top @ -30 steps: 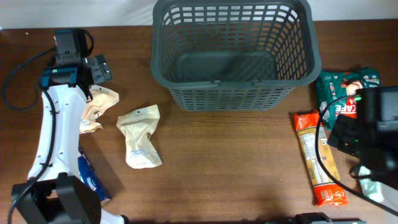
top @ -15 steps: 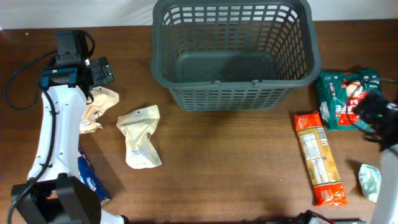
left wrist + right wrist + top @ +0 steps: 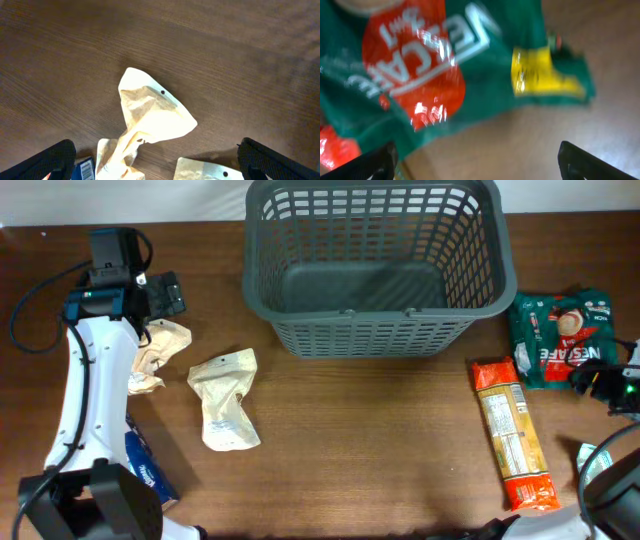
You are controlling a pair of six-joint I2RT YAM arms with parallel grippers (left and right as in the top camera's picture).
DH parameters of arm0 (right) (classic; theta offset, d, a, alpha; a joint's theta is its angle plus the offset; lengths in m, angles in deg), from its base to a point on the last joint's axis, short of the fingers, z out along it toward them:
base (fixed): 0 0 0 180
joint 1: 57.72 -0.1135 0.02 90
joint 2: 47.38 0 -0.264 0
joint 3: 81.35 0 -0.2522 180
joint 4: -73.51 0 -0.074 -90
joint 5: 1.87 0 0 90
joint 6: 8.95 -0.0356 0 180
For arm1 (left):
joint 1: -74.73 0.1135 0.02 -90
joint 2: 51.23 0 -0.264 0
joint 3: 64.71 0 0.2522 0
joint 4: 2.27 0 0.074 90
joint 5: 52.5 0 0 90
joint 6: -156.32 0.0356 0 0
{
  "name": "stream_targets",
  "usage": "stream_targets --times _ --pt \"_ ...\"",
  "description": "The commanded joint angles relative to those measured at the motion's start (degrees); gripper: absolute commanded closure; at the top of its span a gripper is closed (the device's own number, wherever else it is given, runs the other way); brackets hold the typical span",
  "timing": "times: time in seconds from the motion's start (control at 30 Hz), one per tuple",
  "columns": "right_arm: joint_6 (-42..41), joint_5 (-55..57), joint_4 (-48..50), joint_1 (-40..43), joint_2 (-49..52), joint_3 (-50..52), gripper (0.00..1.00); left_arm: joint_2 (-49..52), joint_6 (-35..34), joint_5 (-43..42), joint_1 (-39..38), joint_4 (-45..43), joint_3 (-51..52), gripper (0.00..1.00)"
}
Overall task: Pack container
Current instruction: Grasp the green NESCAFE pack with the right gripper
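Note:
The robot's right gripper should next close on the middle of the green coffee packet (image 3: pixel 586 346) (image 3: pixel 469 31), next to the packet's printed red cup.
The container, a large dark grey basket (image 3: pixel 370 335), stands empty at the back middle of the table. My left gripper (image 3: pixel 160 295) is open and empty above a crumpled tan packet (image 3: pixel 162 348). In the left wrist view that packet (image 3: pixel 150 117) lies between and beyond the wide-spread fingers (image 3: pixel 160 170). My right gripper (image 3: pixel 592 382) is open at the right edge, next to a green coffee packet (image 3: pixel 555 330). In the right wrist view the packet (image 3: pixel 435 60) is blurred, and the fingers (image 3: pixel 477 167) hold nothing.
A flat beige pouch (image 3: pixel 225 398) lies left of centre and shows in the left wrist view (image 3: pixel 210 171). A blue packet (image 3: pixel 145 470) lies by the left arm's base. An orange-red long packet (image 3: pixel 512 435) and a pale green packet (image 3: pixel 595 465) lie at the right.
My right arm has come down beside the green coffee packet, uncovering more of it. The left arm has barely moved. No packet has moved.

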Motion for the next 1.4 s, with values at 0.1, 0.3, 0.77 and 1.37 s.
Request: stream_targets --times 0.1,0.3,0.77,1.37 --pt "3.5 -5.5 1.6 0.1 0.8 -9.0 0.01 -0.1 1.4 -4.2 0.2 1.2 -0.1 0.01" --pt "10.0 -12.6 -3.8 -0.2 0.8 -20.6 0.01 -0.1 1.4 -5.5 0.2 1.2 -0.1 0.01" --pt "19.6 -16.3 -6.8 -0.8 10.6 -23.6 0.01 -0.1 1.4 -9.0 0.1 1.2 -0.1 0.01" --pt "19.8 -17.2 -5.3 -3.8 29.4 -23.6 0.01 -0.1 1.4 -9.0 -2.9 1.2 -0.1 0.01"
